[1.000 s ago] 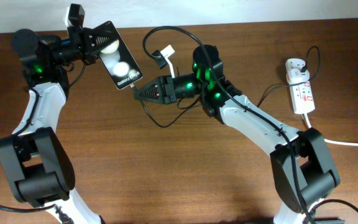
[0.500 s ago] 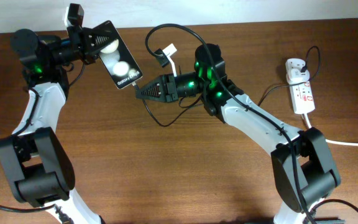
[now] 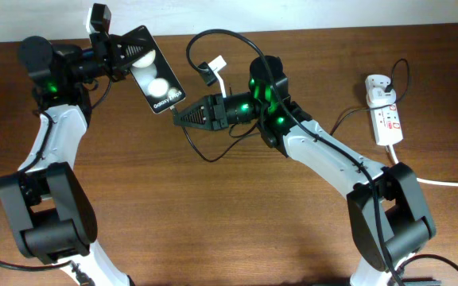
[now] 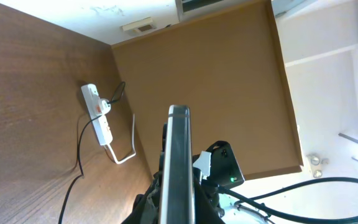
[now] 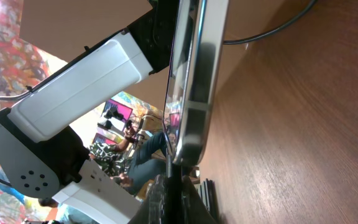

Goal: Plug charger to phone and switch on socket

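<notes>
Next, my left gripper sets the black phone down on the bare wood [image 3: 173, 151] next to the slack black cable.
My left gripper [image 3: 124, 54] is shut on the black phone [image 3: 154, 71] and holds it tilted above the table's back left, white lettering at its lower end. The left wrist view shows the phone edge-on [image 4: 180, 155]. My right gripper [image 3: 180, 117] is shut on the charger connector tip, which touches the phone's lower end. The right wrist view shows the tip [image 5: 170, 168] meeting the phone's bottom edge [image 5: 191, 112]. The black charger cable [image 3: 213, 40] loops back to the white plug adapter [image 3: 378, 89] in the white socket strip [image 3: 387, 123] at the right.
The socket's thick white cord [image 3: 452, 183] runs off the right edge. Slack black cable [image 3: 205, 155] lies on the wood table in front of the right gripper. A white camera mount sits on my right gripper.
The phone and my left gripper have shifted slightly right, toward the connector. My right gripper has barely moved.
</notes>
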Motion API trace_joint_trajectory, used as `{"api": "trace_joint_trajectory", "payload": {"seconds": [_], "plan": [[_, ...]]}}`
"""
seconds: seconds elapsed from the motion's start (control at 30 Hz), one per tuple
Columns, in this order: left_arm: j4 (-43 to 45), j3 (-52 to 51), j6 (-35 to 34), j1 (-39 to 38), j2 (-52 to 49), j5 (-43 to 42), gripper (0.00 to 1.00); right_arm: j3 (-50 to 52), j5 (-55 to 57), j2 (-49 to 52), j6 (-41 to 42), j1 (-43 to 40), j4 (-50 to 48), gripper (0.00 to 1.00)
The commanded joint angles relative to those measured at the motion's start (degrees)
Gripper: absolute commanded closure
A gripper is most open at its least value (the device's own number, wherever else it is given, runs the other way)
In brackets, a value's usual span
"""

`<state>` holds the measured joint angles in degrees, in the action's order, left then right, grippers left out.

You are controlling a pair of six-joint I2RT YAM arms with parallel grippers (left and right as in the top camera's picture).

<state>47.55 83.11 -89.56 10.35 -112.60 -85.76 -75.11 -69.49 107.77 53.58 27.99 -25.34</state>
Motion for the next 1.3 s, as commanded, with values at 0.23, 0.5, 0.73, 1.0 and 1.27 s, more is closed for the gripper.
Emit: {"api": "trace_joint_trajectory", "payload": {"seconds": [0.23,0.5,0.73,1.0,1.27], "plan": [[0.44,0.83,1.16,-0.9,1.73,-3.67,1.0,-0.85,3.76,0.39,0.94,-0.26,-0.66,0.96],[0.44,0.83,2.08,-3.19,1.73,-4.35,1.0,-0.85,5.92,0.39,2.89,-0.26,-0.63,0.96],[0.42,0.83,2.23,-3.32,1.73,-4.31,1.0,-0.85,5.95,0.42,2.86,-0.26,-0.63,0.96],[0.42,0.83,2.21,-1.86,1.73,-4.07,1.0,-0.85,5.66,0.39,2.84,-0.26,-0.63,0.2],[0.39,0.83,2.21,2.97,1.73,-4.35,1.0,-0.85,5.55,0.42,2.64,-2.67,-0.57,0.01]]}}
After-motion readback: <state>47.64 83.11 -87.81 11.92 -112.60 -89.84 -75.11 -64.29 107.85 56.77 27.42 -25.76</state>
